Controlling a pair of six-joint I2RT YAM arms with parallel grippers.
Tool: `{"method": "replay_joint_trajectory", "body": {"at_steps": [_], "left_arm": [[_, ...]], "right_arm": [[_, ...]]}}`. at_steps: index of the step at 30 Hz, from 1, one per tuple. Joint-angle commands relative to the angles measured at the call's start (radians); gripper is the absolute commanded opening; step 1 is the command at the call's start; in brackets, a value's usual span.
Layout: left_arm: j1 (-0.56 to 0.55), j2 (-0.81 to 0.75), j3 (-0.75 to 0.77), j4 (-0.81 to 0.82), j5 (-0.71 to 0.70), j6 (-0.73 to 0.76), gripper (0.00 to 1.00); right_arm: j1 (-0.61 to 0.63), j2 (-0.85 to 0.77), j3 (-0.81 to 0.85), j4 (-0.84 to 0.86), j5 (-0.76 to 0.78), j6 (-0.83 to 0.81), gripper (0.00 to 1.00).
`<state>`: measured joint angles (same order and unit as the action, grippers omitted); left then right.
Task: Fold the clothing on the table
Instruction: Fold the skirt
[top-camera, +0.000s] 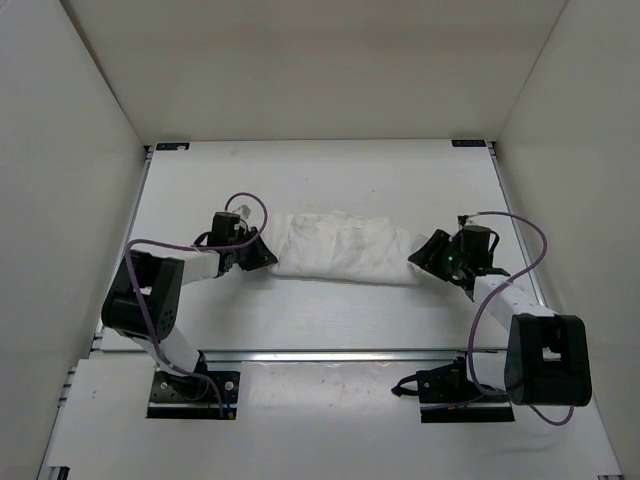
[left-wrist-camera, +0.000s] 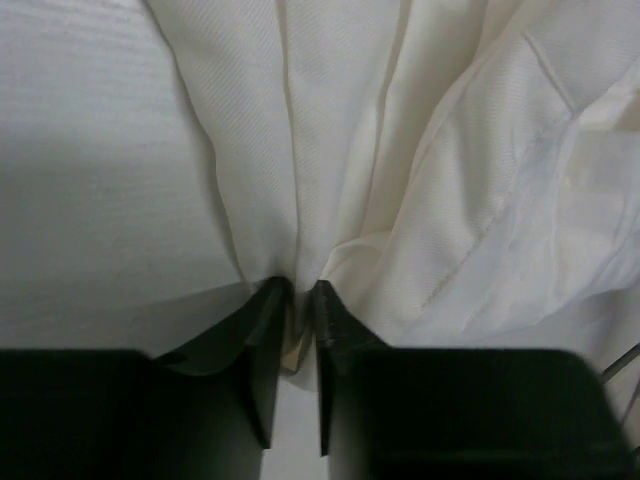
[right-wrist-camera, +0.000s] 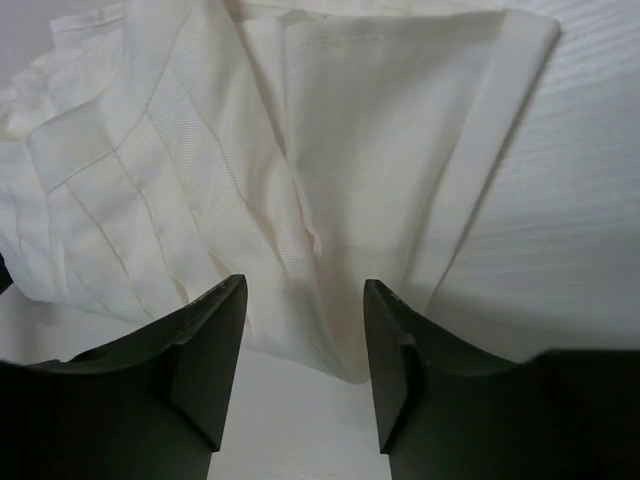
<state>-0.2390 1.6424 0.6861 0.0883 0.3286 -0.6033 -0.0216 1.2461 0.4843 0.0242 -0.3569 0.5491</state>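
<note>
The left gripper is pinching a gathered fold behind the clothing's near corner, so it should open, back away and pinch that corner's edge (left-wrist-camera: 302, 378) before the next fold.
The white, wrinkled clothing (top-camera: 345, 248) lies bunched in a wide band across the middle of the table (top-camera: 330, 175). My left gripper (top-camera: 268, 255) is at its left end. In the left wrist view, the left gripper (left-wrist-camera: 297, 290) has its jaws nearly together, pinching a gathered fold of the clothing (left-wrist-camera: 400, 150). My right gripper (top-camera: 420, 255) sits at the garment's right end. The right wrist view shows the right gripper (right-wrist-camera: 305, 290) standing open, with the hemmed corner of the clothing (right-wrist-camera: 300, 130) lying just ahead of and between its fingertips, not pinched.
Plain white walls close in the table on the left, right and back. Metal rails with dark corner brackets (top-camera: 172, 146) mark the table's edges. Both arm bases (top-camera: 190, 390) are bolted at the near edge.
</note>
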Motion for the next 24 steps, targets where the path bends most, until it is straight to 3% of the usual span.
{"method": "replay_joint_trajectory", "body": {"at_steps": [1,3,7,16,24], "left_arm": [[0.003,-0.087,-0.005,-0.030,0.021,-0.012,0.35],[-0.002,-0.122,0.010,-0.060,0.007,-0.003,0.46],[0.001,-0.211,-0.029,-0.048,0.006,-0.036,0.53],[-0.033,-0.319,-0.151,-0.053,-0.040,-0.064,0.55],[-0.062,-0.288,-0.178,-0.027,-0.080,-0.072,0.57]], "right_arm": [[0.044,-0.091,0.025,0.016,0.062,-0.043,0.49],[0.060,-0.122,0.042,-0.023,0.116,-0.043,0.53],[-0.003,-0.195,-0.010,-0.070,0.096,0.011,0.56],[-0.012,-0.251,-0.193,0.020,0.015,0.120,0.61],[0.009,-0.107,-0.233,0.169,-0.007,0.196,0.59]]}}
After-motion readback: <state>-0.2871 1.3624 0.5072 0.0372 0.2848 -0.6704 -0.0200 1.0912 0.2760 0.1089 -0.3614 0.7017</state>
